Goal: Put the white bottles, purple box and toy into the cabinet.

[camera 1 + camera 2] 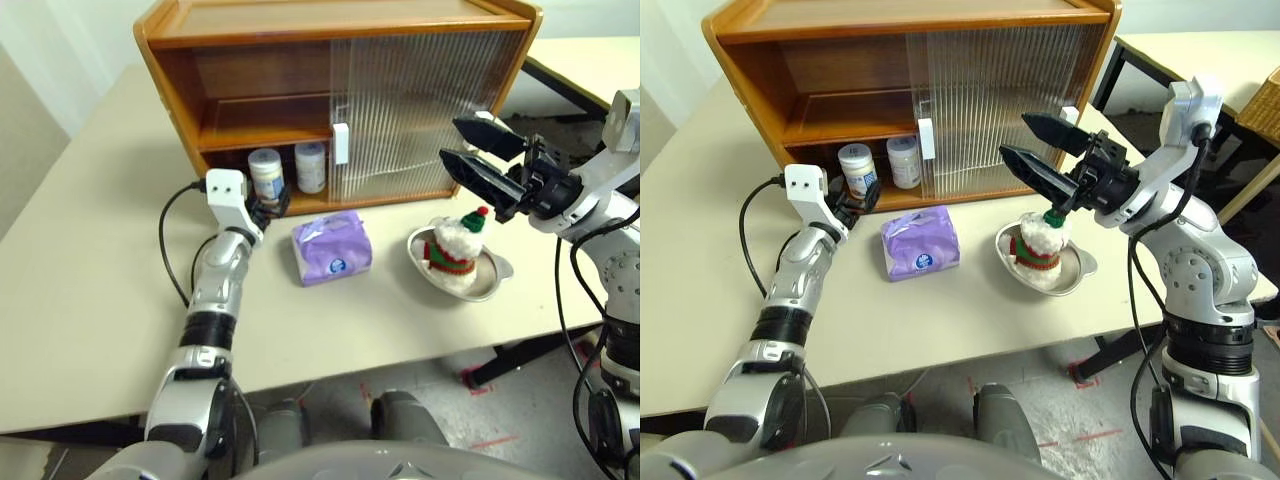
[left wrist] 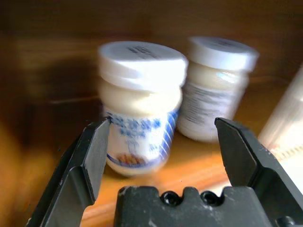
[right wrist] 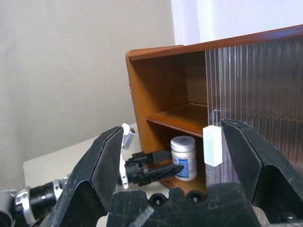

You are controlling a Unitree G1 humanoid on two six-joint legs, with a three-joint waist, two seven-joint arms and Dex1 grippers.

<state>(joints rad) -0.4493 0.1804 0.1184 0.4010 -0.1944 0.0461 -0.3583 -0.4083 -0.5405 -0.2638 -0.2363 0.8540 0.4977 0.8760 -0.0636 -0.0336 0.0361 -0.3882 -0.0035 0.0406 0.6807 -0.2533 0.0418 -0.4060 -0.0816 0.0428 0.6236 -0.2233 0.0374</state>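
I will close my left gripper on the end (image 1: 313, 264) of the purple box farthest from the silver dish, as both white bottles stand inside.
Two white bottles stand side by side on the bottom floor of the orange-brown cabinet (image 1: 175, 75), one on the left (image 1: 265, 173) and one on the right (image 1: 310, 165). My left gripper (image 1: 272, 205) is open, level, just in front of the left bottle (image 2: 142, 104), which stands free beyond the fingertips. On the table in front of the cabinet lies the purple box (image 1: 332, 247). Further right, the toy (image 1: 455, 245) sits in a silver dish. My right gripper (image 1: 452, 140) hangs open above the toy with nothing in it.
The cabinet's left half is open, and the ribbed sliding door (image 1: 420, 110) with its white handle (image 1: 340, 143) covers the right half. The silver dish (image 1: 497, 278) lies in front of the cabinet's right half. A second table (image 1: 590, 60) stands at the back right.
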